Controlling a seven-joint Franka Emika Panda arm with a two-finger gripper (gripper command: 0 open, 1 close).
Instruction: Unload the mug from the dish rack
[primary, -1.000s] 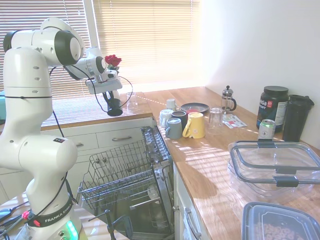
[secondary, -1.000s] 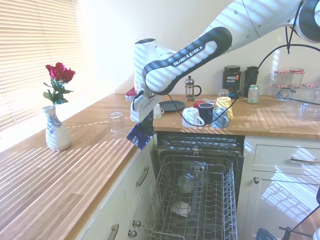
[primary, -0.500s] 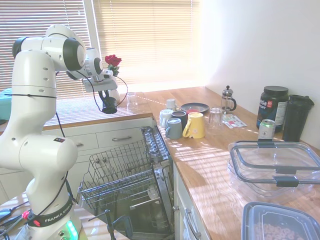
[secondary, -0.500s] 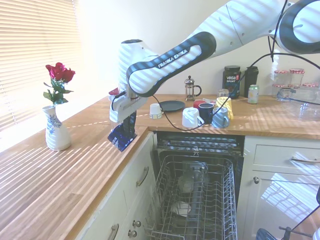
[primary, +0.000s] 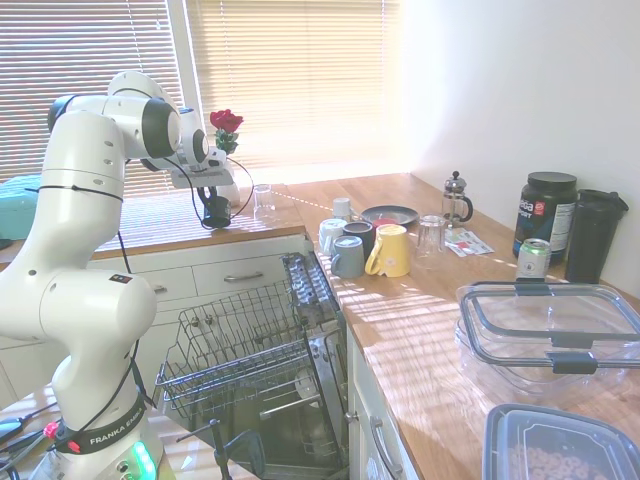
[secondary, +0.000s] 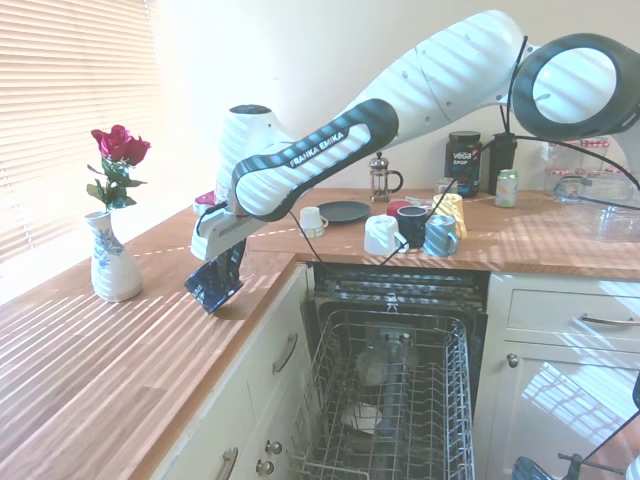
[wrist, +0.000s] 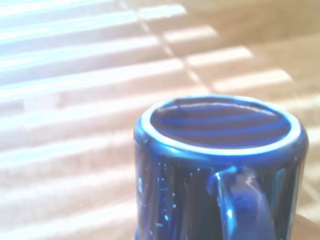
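Note:
I should let go of the mug on the wooden counter (secondary: 209, 321) between the white vase and the counter's front edge.
My gripper (primary: 213, 199) (secondary: 222, 263) is shut on the mug (primary: 216, 213) (secondary: 213, 286), a small glossy dark mug with pale speckles. I hold it tilted, low over the wooden counter (secondary: 150, 350) near its front edge; I cannot tell whether it touches the wood. The mug (wrist: 220, 170) takes up the lower right of the wrist view, base and handle toward the camera. The dish rack (primary: 240, 350) (secondary: 395, 400), a grey wire basket, stands pulled out of the open dishwasher below the counter, apart from the gripper, with a few pale items in it.
A white vase with a red rose (secondary: 111, 262) stands on the counter beyond the mug. A clear glass (primary: 264, 202) is close by. Several mugs (primary: 365, 248) (secondary: 415, 230), a dark plate (primary: 389, 214) and a French press (primary: 456, 198) cluster further along. Plastic containers (primary: 550, 340) sit near the camera.
The arm has carried the mug along the counter, away from the dishwasher toward the vase, and lowered it closer to the wood. The gripper stays shut on it.

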